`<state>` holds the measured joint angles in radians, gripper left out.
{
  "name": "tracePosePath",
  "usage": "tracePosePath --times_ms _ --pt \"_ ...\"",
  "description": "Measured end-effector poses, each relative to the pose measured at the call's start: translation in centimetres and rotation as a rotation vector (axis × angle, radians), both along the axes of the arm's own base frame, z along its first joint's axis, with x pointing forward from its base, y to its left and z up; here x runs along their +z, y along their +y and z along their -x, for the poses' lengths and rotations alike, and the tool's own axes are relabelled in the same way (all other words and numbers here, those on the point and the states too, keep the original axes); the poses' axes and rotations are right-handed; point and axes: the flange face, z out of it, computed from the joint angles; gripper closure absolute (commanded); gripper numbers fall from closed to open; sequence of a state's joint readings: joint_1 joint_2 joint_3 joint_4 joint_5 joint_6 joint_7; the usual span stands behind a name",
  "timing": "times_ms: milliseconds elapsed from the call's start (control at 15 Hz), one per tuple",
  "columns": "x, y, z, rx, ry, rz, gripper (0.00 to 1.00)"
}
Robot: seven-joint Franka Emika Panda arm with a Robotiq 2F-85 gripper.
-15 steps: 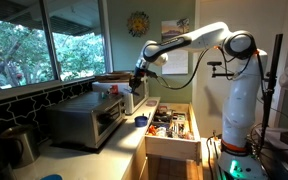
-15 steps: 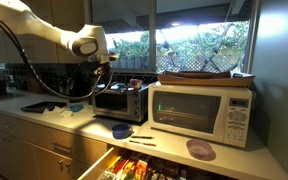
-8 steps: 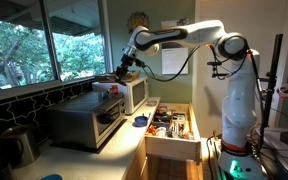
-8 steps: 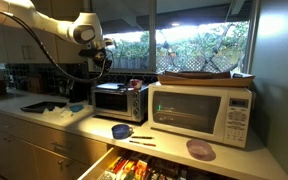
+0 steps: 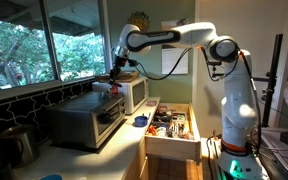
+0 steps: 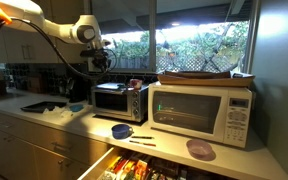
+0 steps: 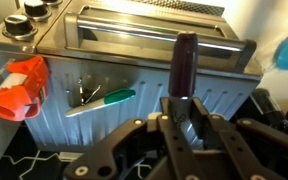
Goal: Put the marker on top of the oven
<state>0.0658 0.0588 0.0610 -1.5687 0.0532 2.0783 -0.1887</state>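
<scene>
My gripper should release the dark marker on the ribbed oven top (image 5: 88, 100) (image 7: 210, 96), just past the green end of the green-capped marker. The dark marker now hangs above that top.
My gripper (image 7: 184, 106) is shut on a dark marker (image 7: 184, 62) that sticks out upright between the jaws. In the wrist view it hangs above the ribbed steel top of the oven (image 7: 94, 125). In both exterior views the gripper (image 5: 113, 72) (image 6: 102, 61) hovers over the stainless oven (image 5: 84, 116) (image 6: 118, 101), a little above its top. The marker is too small to make out in the exterior views.
A red-orange object (image 7: 18, 86) and a green-capped marker (image 7: 112, 97) lie on the oven's top. The white microwave (image 6: 200, 111) (image 5: 135, 92) stands beside the oven with a tray (image 6: 199, 74) on it. A blue bowl (image 6: 122, 131) and an open drawer (image 5: 172, 126) are near.
The arm has swung with the dark marker away from the microwave and up, to a spot over the oven's top. The gripper stays shut on the dark marker.
</scene>
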Motion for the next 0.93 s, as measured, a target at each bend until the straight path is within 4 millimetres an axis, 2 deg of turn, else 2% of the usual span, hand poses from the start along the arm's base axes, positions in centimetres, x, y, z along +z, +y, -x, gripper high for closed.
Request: tracePosePath --times_ms 200,333,400,600,667,800,933 --pt "-2.8 4.0 -3.0 0.063 0.100 0.095 0.94" --pt "-4.9 5.7 -5.4 0.067 0.125 0.097 0.94" --pt "-5.4 6.2 -6.6 0.058 0.127 0.074 0.75" --pt "-4.7 6.5 -8.5 0.050 0.110 -0.009 0.75" --pt "-4.4 6.5 -8.7 0.050 0.109 -0.017 0.94" --pt "-4.0 6.4 -8.7 0.029 0.107 -0.019 0.94" --pt "-4.5 6.3 -9.1 -0.066 0.099 -0.006 0.94"
